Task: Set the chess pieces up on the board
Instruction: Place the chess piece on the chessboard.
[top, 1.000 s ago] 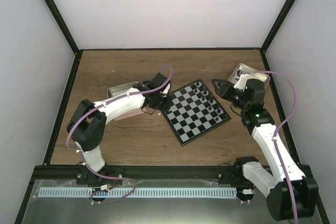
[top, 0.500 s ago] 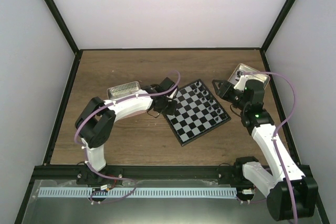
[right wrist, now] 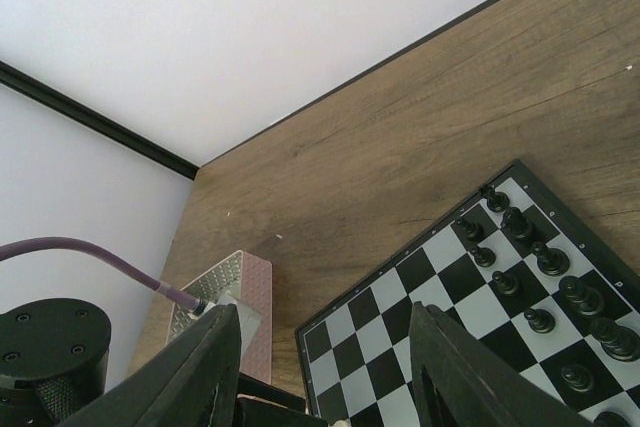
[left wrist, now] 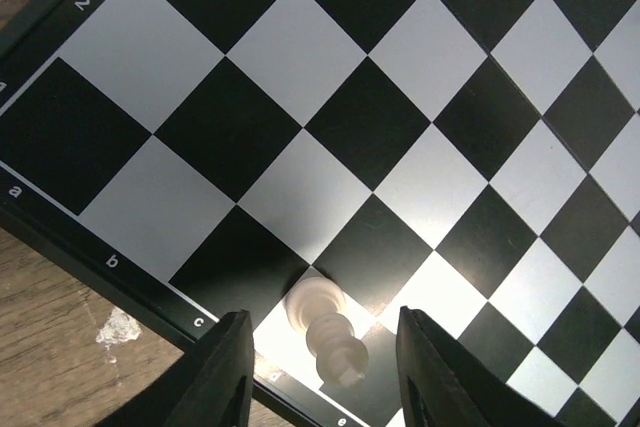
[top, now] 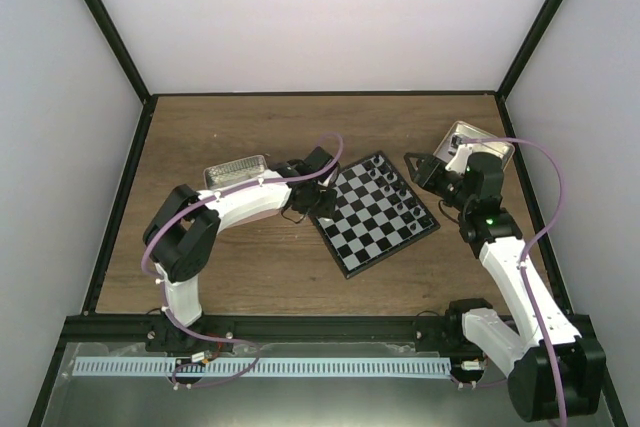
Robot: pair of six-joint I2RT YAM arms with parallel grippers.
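Note:
I see the white piece standing on the light square by the letter d, so I should grip it with my left gripper and shift it to the dark square (left wrist: 382, 377) by e.
The board (left wrist: 300, 47) fills the left wrist view. One cream-white chess piece (left wrist: 322, 315) stands on a light square by the rim, near the letter d. My left gripper (left wrist: 322, 339) is open around it, with a clear gap between each finger and the piece. From above, the left gripper (top: 321, 203) hangs over the left edge of the board (top: 365, 237) and hides the white piece. Several black chess pieces (top: 397, 190) stand in two rows along the board's far right side. My right gripper (top: 427, 170) hovers open and empty just off that side.
A pink-sided metal tin (top: 235, 171) lies left of the board, behind the left arm, and shows again as the tin (right wrist: 232, 299) in the right wrist view. A second tin (top: 481, 146) sits at the back right, behind the right wrist. Black frame rails edge the wooden table.
The left arm shifted slightly right at the board's left edge, then stayed there. Its jaws now stand apart around the white piece. The right arm has not moved.

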